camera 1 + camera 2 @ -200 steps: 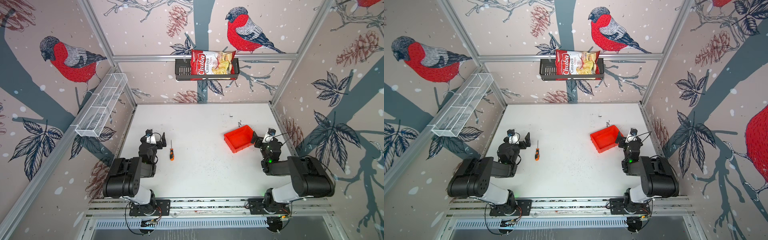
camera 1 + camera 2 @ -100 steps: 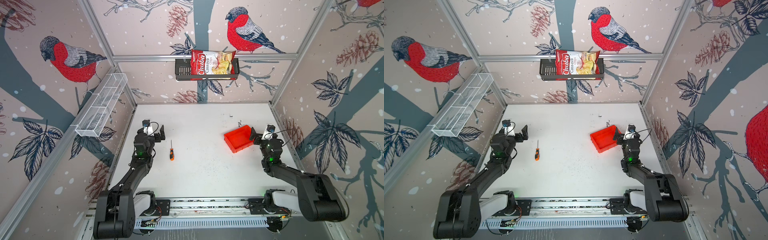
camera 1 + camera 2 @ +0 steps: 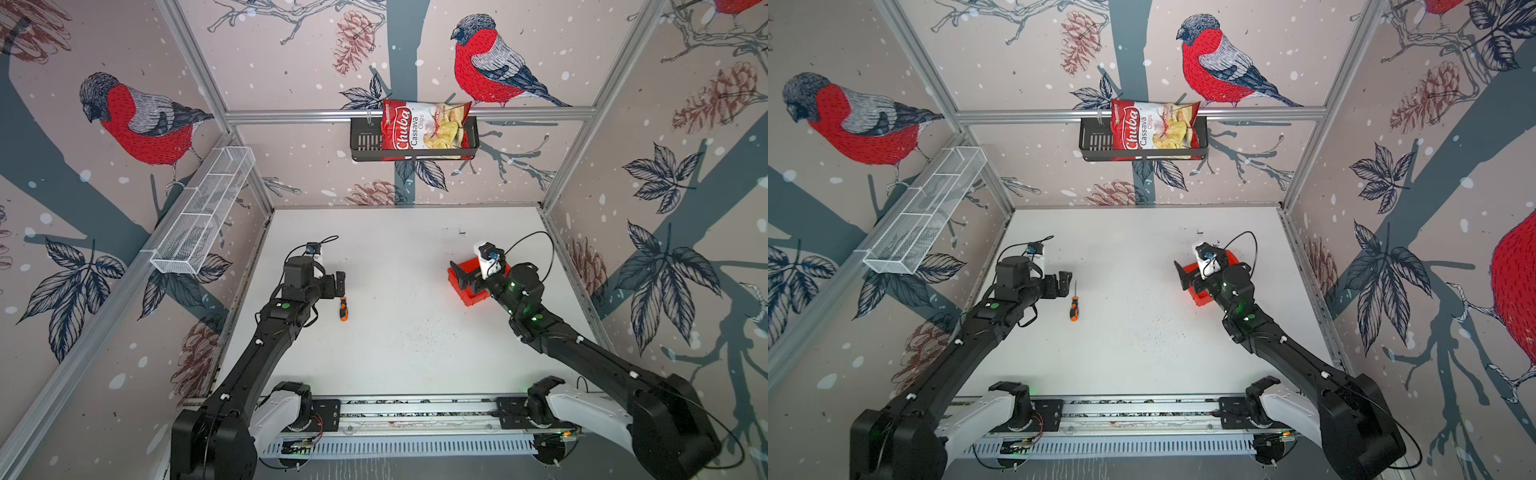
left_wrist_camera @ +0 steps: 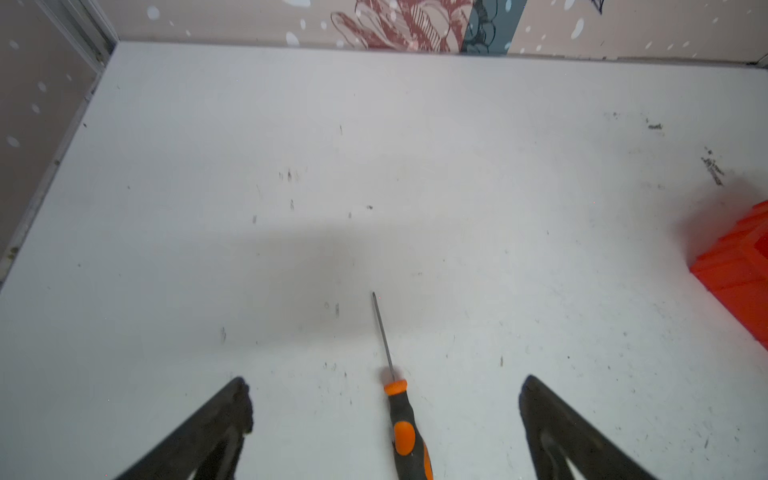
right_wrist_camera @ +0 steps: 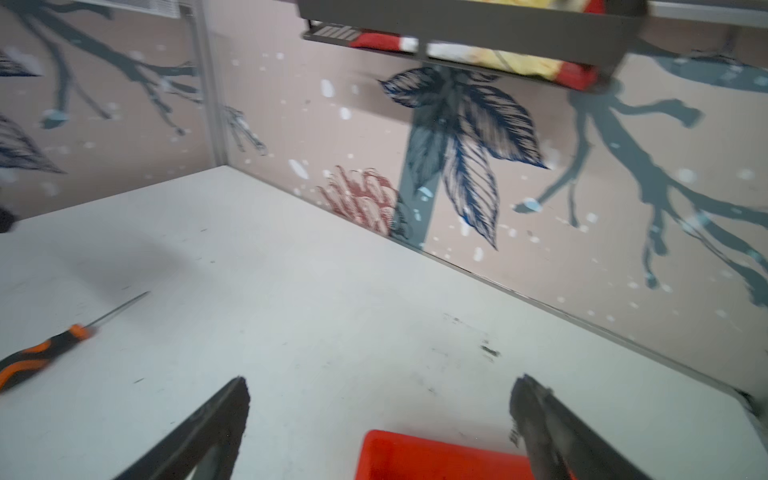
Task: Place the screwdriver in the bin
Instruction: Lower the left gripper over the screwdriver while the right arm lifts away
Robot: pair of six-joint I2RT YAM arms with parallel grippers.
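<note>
The robot's left gripper should next grab the screwdriver by the screwdriver's orange-and-black handle.
The screwdriver (image 3: 1074, 308) lies flat on the white table left of centre, its orange-and-black handle nearest the front and its thin shaft pointing to the back wall. My left gripper (image 3: 1059, 284) hovers open just left of its shaft. In the left wrist view the screwdriver (image 4: 405, 428) lies between the wide-open fingers of the left gripper (image 4: 385, 381), untouched. The red-orange bin (image 3: 473, 297) sits on the right, partly hidden under my right gripper (image 3: 467, 278). That right gripper (image 5: 383, 383) stands open above the bin (image 5: 436, 457), holding nothing.
A black slotted basket (image 3: 365, 141) with a red chips bag (image 3: 424, 126) hangs on the back wall. A long white wire-mesh tray (image 3: 203, 212) is fixed to the left wall. Patterned walls close the table on three sides; the arms' rail (image 3: 415, 409) runs along the front.
Both arms have unfolded and stretched forward. The left gripper has come over the screwdriver, the right one over the bin. Screwdriver and bin lie where they were.
</note>
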